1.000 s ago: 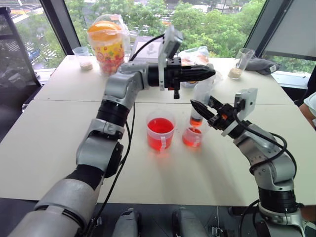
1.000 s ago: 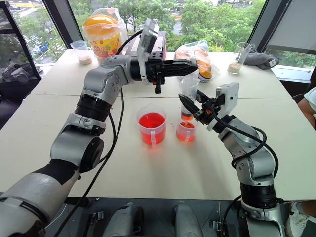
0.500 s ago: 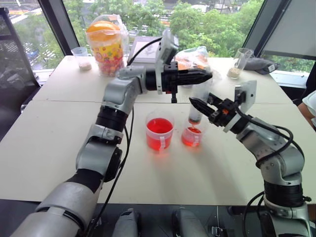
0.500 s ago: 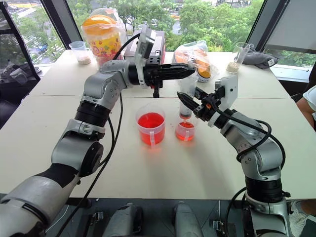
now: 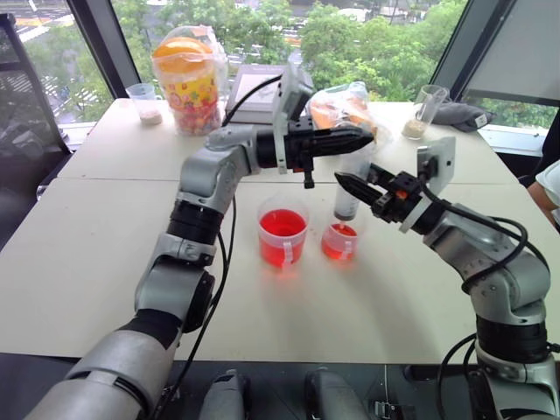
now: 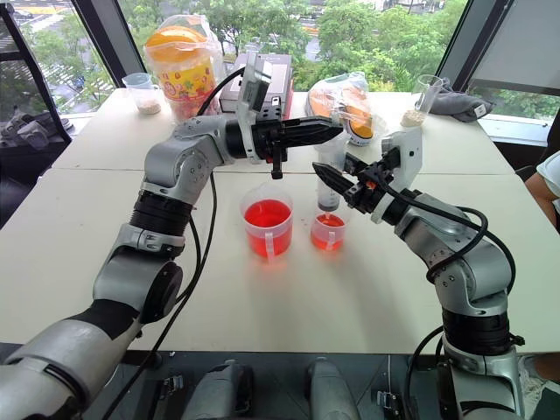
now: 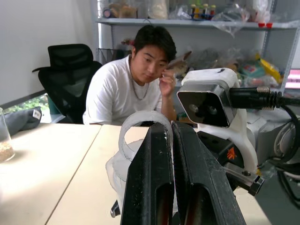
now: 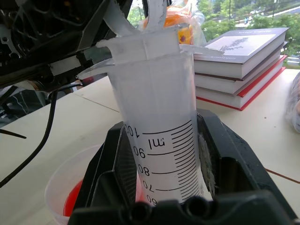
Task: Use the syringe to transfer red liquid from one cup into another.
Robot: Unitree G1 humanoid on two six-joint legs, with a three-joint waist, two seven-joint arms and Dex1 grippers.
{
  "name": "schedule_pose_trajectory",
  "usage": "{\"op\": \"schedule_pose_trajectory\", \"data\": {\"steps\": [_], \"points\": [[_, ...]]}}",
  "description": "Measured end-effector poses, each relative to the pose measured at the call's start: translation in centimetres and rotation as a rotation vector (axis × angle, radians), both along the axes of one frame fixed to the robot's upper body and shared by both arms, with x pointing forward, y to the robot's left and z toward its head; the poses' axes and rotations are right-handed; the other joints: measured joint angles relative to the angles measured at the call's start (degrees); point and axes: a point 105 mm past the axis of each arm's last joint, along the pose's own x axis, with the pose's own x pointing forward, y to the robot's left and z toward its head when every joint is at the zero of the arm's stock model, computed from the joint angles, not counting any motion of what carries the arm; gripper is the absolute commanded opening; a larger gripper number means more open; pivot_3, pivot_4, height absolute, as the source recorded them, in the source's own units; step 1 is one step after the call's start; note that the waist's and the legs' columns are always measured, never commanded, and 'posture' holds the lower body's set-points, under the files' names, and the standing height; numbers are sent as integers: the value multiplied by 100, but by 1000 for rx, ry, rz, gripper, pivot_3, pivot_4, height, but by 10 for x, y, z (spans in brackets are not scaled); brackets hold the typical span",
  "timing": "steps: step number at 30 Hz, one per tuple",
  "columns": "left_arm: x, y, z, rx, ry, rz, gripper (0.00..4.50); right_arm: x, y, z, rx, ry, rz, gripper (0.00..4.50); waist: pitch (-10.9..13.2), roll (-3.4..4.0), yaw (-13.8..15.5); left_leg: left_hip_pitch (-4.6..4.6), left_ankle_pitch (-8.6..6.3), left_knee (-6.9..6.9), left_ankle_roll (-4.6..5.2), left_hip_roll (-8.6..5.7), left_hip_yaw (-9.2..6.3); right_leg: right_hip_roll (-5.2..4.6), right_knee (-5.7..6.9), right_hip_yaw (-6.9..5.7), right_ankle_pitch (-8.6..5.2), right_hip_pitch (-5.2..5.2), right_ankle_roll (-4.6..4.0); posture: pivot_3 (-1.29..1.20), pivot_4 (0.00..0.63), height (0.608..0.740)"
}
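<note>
The syringe, now upright just above the smaller cup, will be set down by my right gripper on the table (image 5: pixel 416 239) next to the smaller cup, away from the larger cup.
The syringe (image 5: pixel 352 179) stands upright, tip down, just above the smaller cup (image 5: pixel 339 241), which holds a little red liquid (image 6: pixel 328 234). My right gripper (image 5: pixel 353 185) is shut on its clear barrel (image 8: pixel 161 140). From the left my left gripper (image 5: pixel 371 136) reaches level across the top of the syringe. Its fingers (image 7: pixel 152 187) stand almost together, pinching the plunger's ring (image 7: pixel 136 126). The larger cup (image 5: pixel 283 233), about half full of red liquid, stands on the table to the left of the smaller one.
At the back of the table are a snack jar (image 5: pixel 186 77), stacked books (image 5: pixel 254 87), a clear bag (image 5: pixel 337 101) with orange things in it and two clear cups with grains (image 5: pixel 145 101) (image 5: pixel 421 112). A person (image 7: pixel 140 79) sits at the table's right end.
The red that showed in the syringe's lower end has gone. Both grippers have stayed on the syringe over the smaller cup.
</note>
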Motion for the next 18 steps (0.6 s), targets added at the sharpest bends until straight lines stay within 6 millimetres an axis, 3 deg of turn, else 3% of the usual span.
{"op": "schedule_pose_trajectory", "data": {"steps": [3,5,7,12,15,18], "points": [[4,11,-1,0,43,24,2330,-2,-10,8,20,-31,-28,1492,0,0,-10,1,0,-1,0,1,-1,0,1,0,0,0,0,0,150,740],[8,17,-7,6,74,59,3280,-7,-6,14,20,-64,-4,1492,0,0,-18,2,0,-2,0,4,-2,3,2,0,0,0,0,0,150,740],[11,28,-6,-15,90,94,3280,-10,-4,15,18,-73,9,1492,0,0,-22,2,0,-1,0,4,-1,3,3,0,0,-1,0,0,150,740],[14,77,15,-68,37,241,3280,-10,-6,8,12,-51,1,1492,-1,1,-24,5,0,-1,0,4,1,1,4,1,0,0,0,0,150,740],[12,97,3,-40,53,295,3280,-7,-6,11,-2,-34,3,1492,0,1,-4,5,0,1,0,3,4,-4,4,0,0,2,0,0,150,740],[9,111,-24,7,124,334,3280,1,-16,37,-15,-45,-35,1492,0,2,-5,4,0,6,-1,2,7,-10,6,2,1,2,0,0,150,740]]}}
